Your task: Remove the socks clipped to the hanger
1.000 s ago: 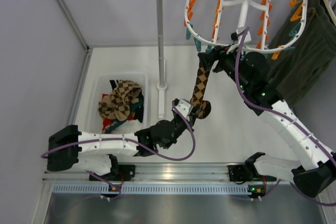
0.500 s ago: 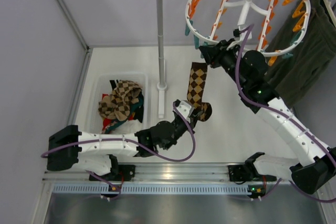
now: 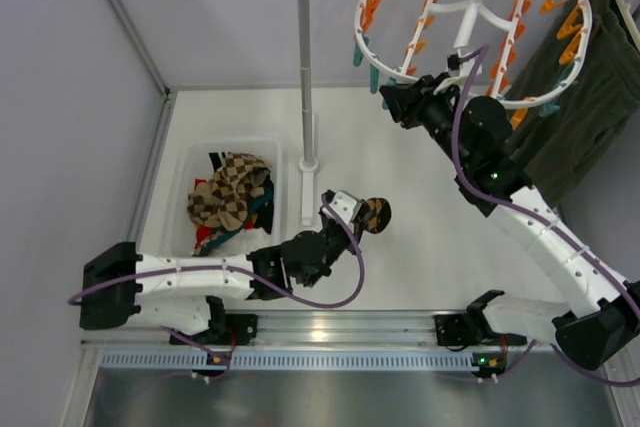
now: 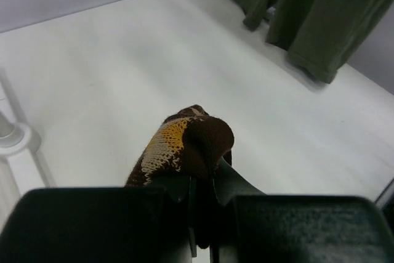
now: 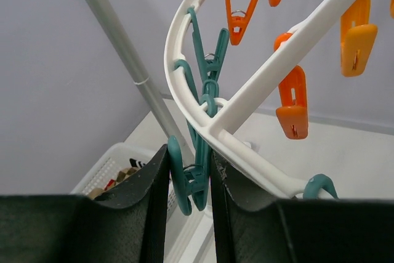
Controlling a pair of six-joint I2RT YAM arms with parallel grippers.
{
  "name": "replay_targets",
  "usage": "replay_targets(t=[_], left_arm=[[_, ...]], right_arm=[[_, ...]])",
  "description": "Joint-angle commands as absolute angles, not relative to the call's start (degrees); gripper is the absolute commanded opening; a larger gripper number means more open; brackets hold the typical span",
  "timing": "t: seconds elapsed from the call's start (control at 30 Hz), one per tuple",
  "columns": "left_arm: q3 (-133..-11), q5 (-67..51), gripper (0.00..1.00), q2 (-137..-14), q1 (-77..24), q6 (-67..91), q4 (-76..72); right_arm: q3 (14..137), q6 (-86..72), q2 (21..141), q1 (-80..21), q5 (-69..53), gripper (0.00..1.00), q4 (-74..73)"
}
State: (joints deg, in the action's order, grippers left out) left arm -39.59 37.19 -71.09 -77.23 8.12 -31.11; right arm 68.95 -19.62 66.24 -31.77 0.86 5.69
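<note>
The robot's left gripper needs to release the brown argyle sock on the argyle socks (image 3: 221,166) toward the back of the white basket.
A brown argyle sock (image 3: 375,213) is bunched in my left gripper (image 3: 345,209), low over the table and apart from the hanger. The left wrist view shows the jaws (image 4: 203,180) shut on the sock's (image 4: 184,146) brown and tan end. The white oval hanger (image 3: 470,17) with orange and teal clips hangs from the pole at the top right. My right gripper (image 3: 392,102) sits at its lower left rim. Its fingers press both sides of a teal clip (image 5: 194,180) under the white rim (image 5: 246,109). No sock shows in that clip.
A white basket (image 3: 190,162) at the left holds several argyle socks (image 3: 232,192) with red and teal ones. The grey pole rack (image 3: 305,67) stands between basket and hanger. A dark green garment (image 3: 585,97) hangs at the right, seen too as the garment (image 4: 308,10).
The sock came off the hanger and stayed in my left gripper, which barely moved. My right gripper closed on the teal clip. The hanger swung slightly.
</note>
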Motion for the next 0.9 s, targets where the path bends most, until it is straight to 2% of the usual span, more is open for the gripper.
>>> replay_targets(t=[0.0, 0.07, 0.1, 0.17, 0.2, 0.27, 0.3, 0.47, 0.6, 0.87], left_arm=[[-42.7, 41.3, 0.00, -67.0, -74.7, 12.2, -21.4], [-44.6, 40.9, 0.00, -65.1, -70.7, 15.5, -13.1], [-45.0, 41.1, 0.00, -64.4, -69.6, 16.1, -10.7], [-46.6, 41.7, 0.00, -61.9, -66.9, 17.7, -4.2], [-47.1, 41.6, 0.00, -61.0, -65.8, 18.3, -2.2], [-50.1, 41.7, 0.00, -58.6, -62.6, 21.2, 6.7], [-51.3, 42.1, 0.00, -57.8, -61.4, 22.7, 9.1], [-56.5, 44.1, 0.00, -54.1, -55.2, 24.7, 22.0], [-61.1, 40.3, 0.00, -53.4, -46.6, 25.8, 27.1], [-65.2, 32.1, 0.00, -54.5, -32.0, 25.8, 30.6]], right_arm=[[68.4, -20.0, 64.4, -32.2, -1.7, 0.25, 9.1], [68.3, -20.3, 63.9, -32.2, -2.9, 0.38, 8.3], [68.2, -20.4, 63.2, -32.2, -3.2, 0.49, 8.0], [67.8, -20.4, 62.4, -32.2, -4.1, 0.58, 7.2], [67.6, -20.3, 61.5, -32.2, -4.2, 0.71, 6.6], [66.9, -19.3, 60.5, -32.2, -4.2, 0.87, 5.2], [66.4, -19.0, 59.3, -32.2, -4.2, 0.99, 4.8], [64.6, -18.3, 55.7, -32.2, -8.2, 0.99, 2.5], [64.4, -18.9, 53.6, -32.2, -12.0, 0.99, 0.4], [63.3, -19.2, 49.6, -32.2, -13.4, 0.99, -6.1]])
